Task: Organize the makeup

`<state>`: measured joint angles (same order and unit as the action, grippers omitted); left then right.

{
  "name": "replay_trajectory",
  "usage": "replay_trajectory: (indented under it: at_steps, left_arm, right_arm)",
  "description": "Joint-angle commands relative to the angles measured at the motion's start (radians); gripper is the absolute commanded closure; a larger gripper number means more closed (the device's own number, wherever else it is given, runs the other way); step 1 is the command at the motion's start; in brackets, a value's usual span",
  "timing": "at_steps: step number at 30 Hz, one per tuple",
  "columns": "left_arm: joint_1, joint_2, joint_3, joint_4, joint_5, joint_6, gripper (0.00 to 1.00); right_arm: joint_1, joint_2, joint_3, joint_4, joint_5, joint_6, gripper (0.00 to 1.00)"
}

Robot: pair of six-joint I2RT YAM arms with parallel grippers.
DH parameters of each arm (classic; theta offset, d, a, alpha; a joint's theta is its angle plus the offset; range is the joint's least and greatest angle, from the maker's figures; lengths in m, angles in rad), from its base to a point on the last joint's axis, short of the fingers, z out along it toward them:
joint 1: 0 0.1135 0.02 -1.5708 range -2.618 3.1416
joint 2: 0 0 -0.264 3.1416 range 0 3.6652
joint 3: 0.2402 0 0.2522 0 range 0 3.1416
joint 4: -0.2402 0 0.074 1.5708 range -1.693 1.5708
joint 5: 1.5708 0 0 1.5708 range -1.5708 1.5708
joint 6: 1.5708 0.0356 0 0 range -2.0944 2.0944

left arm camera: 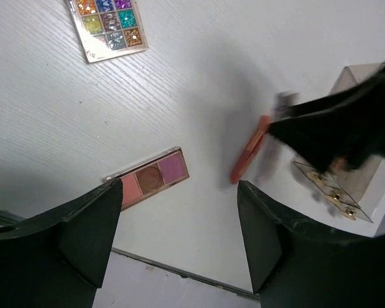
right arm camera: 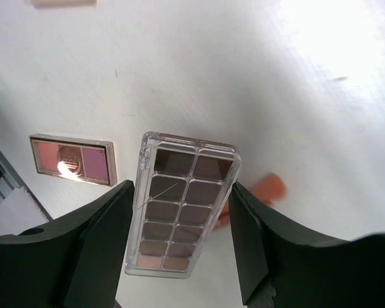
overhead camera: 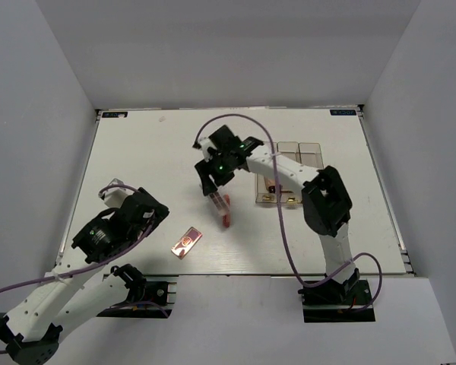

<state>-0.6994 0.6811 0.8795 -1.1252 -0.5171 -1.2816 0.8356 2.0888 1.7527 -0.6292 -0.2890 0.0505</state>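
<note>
The clear palette, now held just above the table, will be released by my right gripper as I set it in the middle compartment of the clear box (overhead camera: 287, 174).
My right gripper (overhead camera: 214, 194) (right arm camera: 183, 187) is shut on a clear eyeshadow palette (right arm camera: 183, 215) of brown shades and holds it just above the table. A thin pink stick (overhead camera: 226, 214) (right arm camera: 269, 189) lies right beside and below it. A three-shade pink palette (overhead camera: 187, 242) (left arm camera: 149, 179) (right arm camera: 72, 159) lies near the front edge. My left gripper (overhead camera: 156, 216) (left arm camera: 179, 190) is open and empty above the table's front left. A glitter palette (left arm camera: 106, 25) lies beside the left arm, mostly hidden in the top view (overhead camera: 115, 185). Its rim shows at the right wrist view's top edge.
The clear three-compartment box (overhead camera: 290, 163) (left arm camera: 346, 186) stands right of the right gripper, with small gold knobs on the outside of its near end. The right arm reaches across the box. The table's front edge (left arm camera: 179, 273) runs just below the left fingers.
</note>
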Motion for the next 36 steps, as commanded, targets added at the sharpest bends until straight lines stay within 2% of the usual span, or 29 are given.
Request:
replay_trajectory:
  at_steps: [1,6,11,15,17,27,36]
  left_arm:
    - [0.003,0.005,-0.040,0.045,-0.006,-0.009,0.18]
    - [0.003,0.038,-0.115,0.114,0.014,0.007,0.17]
    - [0.003,0.090,-0.142,0.188,0.040,0.056,0.16]
    - [0.003,0.124,-0.158,0.241,0.052,0.088,0.16]
    - [0.003,0.136,-0.165,0.266,0.055,0.102,0.16]
    - [0.003,0.228,-0.132,0.320,0.065,0.179,0.15]
    - [0.003,0.213,-0.151,0.328,0.068,0.173,0.15]
  right_arm:
    - [-0.061,-0.149,0.042,0.020,-0.053,-0.041,0.93]
    - [-0.164,-0.248,-0.002,0.033,-0.018,-0.046,0.93]
    - [-0.288,-0.367,-0.119,0.043,0.013,-0.089,0.94]
    - [-0.377,-0.446,-0.217,0.075,0.086,-0.086,0.94]
    - [-0.395,-0.473,-0.254,0.098,0.174,-0.075,0.94]
    - [-0.524,-0.365,-0.222,0.126,0.355,-0.058,0.97]
    - [-0.573,-0.225,-0.162,0.121,0.352,-0.058,0.91]
